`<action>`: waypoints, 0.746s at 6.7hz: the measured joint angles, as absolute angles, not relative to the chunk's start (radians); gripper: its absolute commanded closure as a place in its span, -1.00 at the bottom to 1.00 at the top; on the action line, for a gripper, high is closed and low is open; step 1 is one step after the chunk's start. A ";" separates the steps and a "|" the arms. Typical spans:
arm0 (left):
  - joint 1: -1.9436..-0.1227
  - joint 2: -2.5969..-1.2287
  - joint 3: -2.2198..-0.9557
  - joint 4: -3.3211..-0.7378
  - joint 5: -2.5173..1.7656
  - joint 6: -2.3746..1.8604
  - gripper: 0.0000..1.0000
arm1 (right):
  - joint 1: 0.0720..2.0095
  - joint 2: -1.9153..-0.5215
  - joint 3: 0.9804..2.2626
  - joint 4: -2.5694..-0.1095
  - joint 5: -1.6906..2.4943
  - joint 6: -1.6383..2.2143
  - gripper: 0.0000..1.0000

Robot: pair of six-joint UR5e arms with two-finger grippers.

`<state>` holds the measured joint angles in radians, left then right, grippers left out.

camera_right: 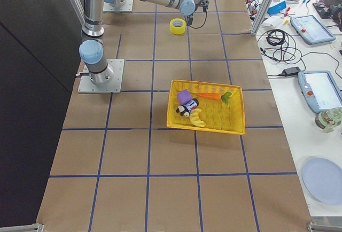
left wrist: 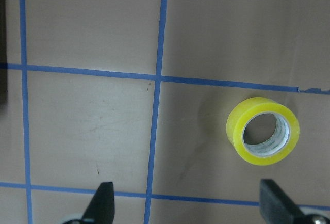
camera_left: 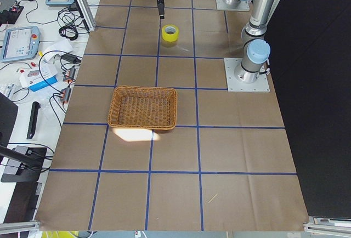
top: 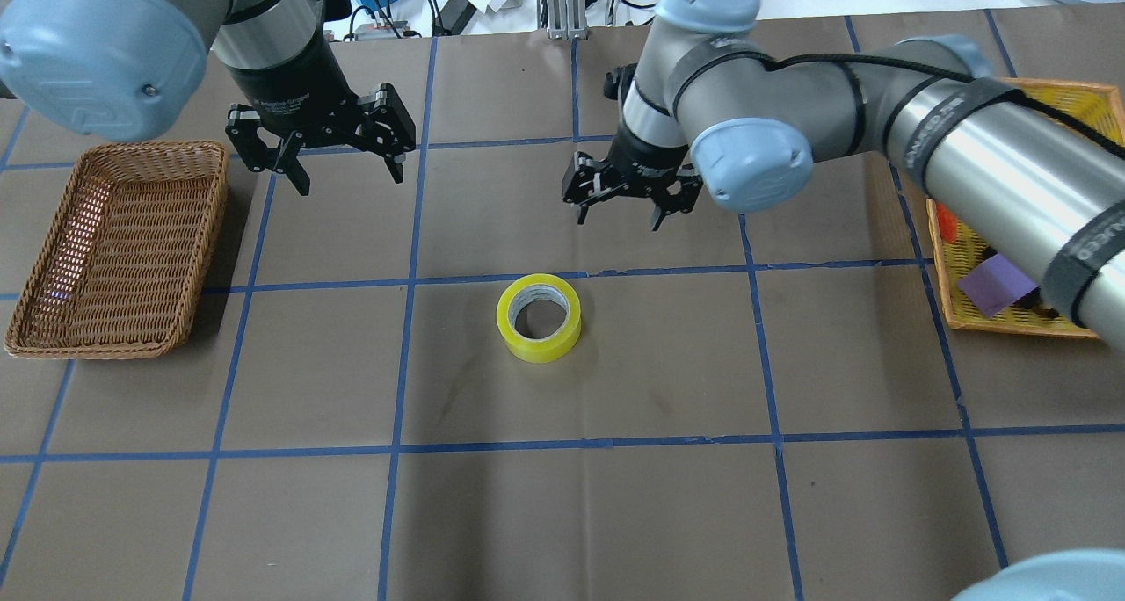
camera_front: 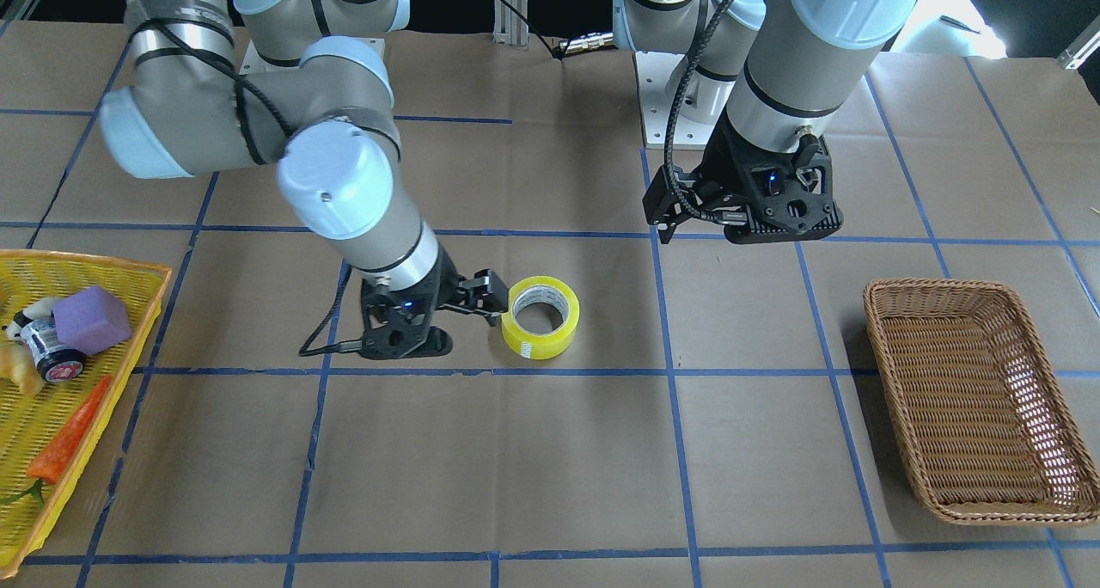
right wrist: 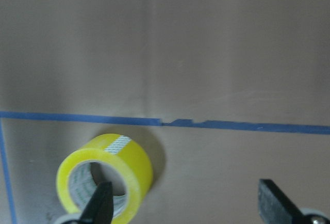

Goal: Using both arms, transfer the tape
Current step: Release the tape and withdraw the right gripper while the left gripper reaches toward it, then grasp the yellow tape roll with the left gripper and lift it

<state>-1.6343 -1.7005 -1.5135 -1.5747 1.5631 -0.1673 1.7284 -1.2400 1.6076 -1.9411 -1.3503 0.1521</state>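
Next, my left gripper grips the yellow tape roll's side [camera_front: 571, 313] [left wrist: 235, 131] nearest the wicker basket.
The yellow tape roll [top: 539, 317] lies flat on the brown table near its middle, hole up; it also shows in the front view [camera_front: 540, 317] and the side views [camera_left: 170, 34] [camera_right: 178, 26]. My right gripper [top: 617, 221] is open and empty, raised just to the right of the tape. In the right wrist view the tape [right wrist: 105, 182] sits low left, by one fingertip [right wrist: 100, 206]. My left gripper [top: 349, 179] is open and empty, raised well to the tape's left; its wrist view shows the tape [left wrist: 263, 131] at right.
An empty wicker basket [top: 114, 249] stands at the table's left, also seen in the front view [camera_front: 980, 399]. A yellow tray [camera_front: 129, 283] at the right holds a purple block [camera_front: 90, 320], a small can, a carrot [camera_front: 69, 440] and a banana.
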 measured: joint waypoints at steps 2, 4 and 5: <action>-1.700 -1.735 -1.633 -1.449 1.555 -0.235 -1.00 | 1.579 -1.353 1.589 -1.839 -1.465 -0.014 -1.00; -1.789 -1.797 -1.833 -1.166 1.551 -0.359 -0.96 | 1.540 -1.445 1.596 -1.757 -1.560 -0.082 -1.00; -1.823 -1.844 -1.895 -1.062 1.548 -0.394 -0.96 | 1.538 -1.459 1.599 -1.748 -1.578 -0.088 -1.00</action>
